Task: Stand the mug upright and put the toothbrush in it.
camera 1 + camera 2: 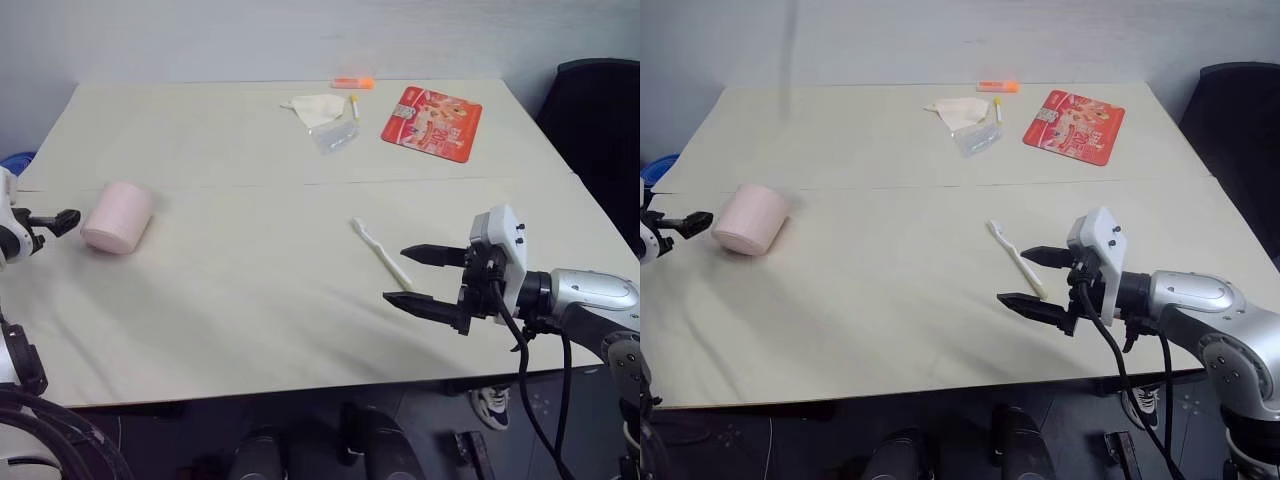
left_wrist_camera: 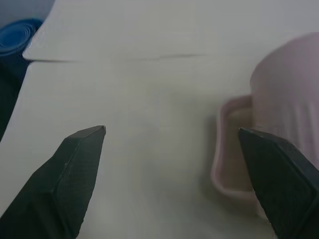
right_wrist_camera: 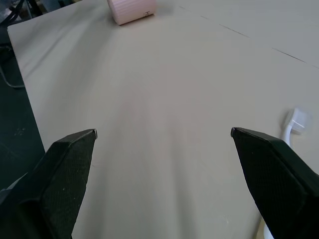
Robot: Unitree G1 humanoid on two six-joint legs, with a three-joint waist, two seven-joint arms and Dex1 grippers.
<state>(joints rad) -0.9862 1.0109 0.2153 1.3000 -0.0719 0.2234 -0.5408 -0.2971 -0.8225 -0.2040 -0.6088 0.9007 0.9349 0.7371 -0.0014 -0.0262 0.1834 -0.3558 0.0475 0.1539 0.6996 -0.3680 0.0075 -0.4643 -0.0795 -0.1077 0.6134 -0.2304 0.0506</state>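
Note:
The robot's right gripper needs to grip the middle of the white toothbrush (image 1: 378, 248), just below its neck, so that the toothbrush's handle end can go into the mug.
The pale pink mug (image 1: 118, 217) lies on its side at the left of the table (image 1: 240, 300). My left gripper (image 2: 172, 132) is open just left of it, at the table's left edge. In the left wrist view the outer bar of the mug's handle (image 2: 224, 149) lies between the two fingertips, close to the right one. The white toothbrush (image 1: 382, 253) lies flat near the table's middle right. My right gripper (image 1: 395, 275) hovers open right beside the handle end of the toothbrush, with nothing between its fingers. The right wrist view also shows the mug (image 3: 132, 10) far off and the toothbrush head (image 3: 291, 124).
A red packet (image 1: 431, 122), an orange marker (image 1: 352, 83), a crumpled tissue (image 1: 318, 106) and a clear wrapper (image 1: 335, 135) lie at the back of the table. A black chair (image 1: 600, 130) stands at the right. A blue object (image 1: 15, 160) sits beyond the left edge.

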